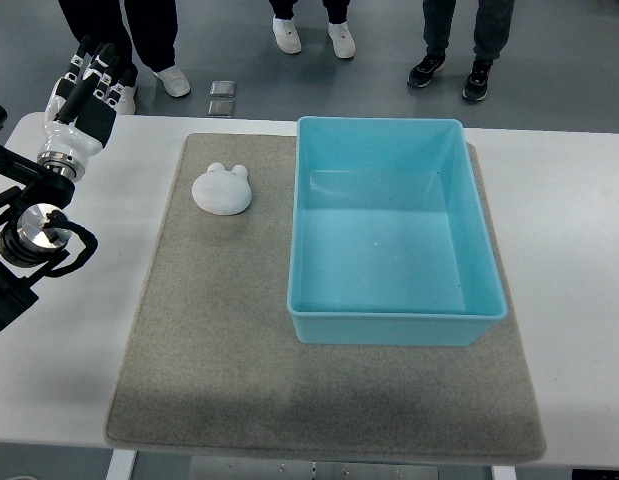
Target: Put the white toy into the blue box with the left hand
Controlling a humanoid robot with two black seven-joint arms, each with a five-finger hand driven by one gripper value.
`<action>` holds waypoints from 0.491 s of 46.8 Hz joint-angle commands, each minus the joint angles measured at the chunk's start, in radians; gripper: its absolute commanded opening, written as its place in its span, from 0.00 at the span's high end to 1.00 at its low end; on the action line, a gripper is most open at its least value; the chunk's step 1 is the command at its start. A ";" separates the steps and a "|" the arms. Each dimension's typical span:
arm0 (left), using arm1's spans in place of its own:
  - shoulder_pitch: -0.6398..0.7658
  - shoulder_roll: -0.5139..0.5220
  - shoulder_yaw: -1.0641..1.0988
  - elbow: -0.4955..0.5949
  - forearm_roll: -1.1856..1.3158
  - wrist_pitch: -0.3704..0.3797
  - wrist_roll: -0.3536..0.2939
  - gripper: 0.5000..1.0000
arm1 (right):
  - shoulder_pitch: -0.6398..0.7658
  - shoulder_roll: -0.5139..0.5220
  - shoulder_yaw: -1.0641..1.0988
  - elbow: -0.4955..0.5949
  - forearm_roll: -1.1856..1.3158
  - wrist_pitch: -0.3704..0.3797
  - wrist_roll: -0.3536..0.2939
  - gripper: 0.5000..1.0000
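Observation:
The white toy is next for my left gripper. It should grab the toy by the side of its body (203, 191) farthest from the blue box.
A white toy (222, 189), rounded with two small ears, lies on the grey mat (209, 340) at its upper left. A blue box (393, 230), open and empty, stands on the mat just right of the toy. My left hand (89, 80) is raised over the table's far left corner, well left of the toy and apart from it. Its fingers are relaxed and hold nothing. My right arm does not show.
The white table (579, 300) carries the mat. Three people's legs and shoes (314, 35) stand on the floor beyond the far edge. Two small metal squares (223, 97) lie on the floor near that edge.

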State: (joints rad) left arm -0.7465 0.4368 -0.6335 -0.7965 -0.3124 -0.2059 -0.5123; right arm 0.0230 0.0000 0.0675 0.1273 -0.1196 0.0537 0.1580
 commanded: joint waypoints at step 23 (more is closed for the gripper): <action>-0.030 0.000 0.006 0.000 0.376 0.005 0.000 0.01 | 0.000 0.000 0.000 0.000 0.000 0.000 0.000 0.13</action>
State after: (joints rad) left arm -0.7685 0.4374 -0.6260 -0.7966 -0.1074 -0.2149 -0.5123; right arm 0.0230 0.0000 0.0675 0.1273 -0.1197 0.0537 0.1580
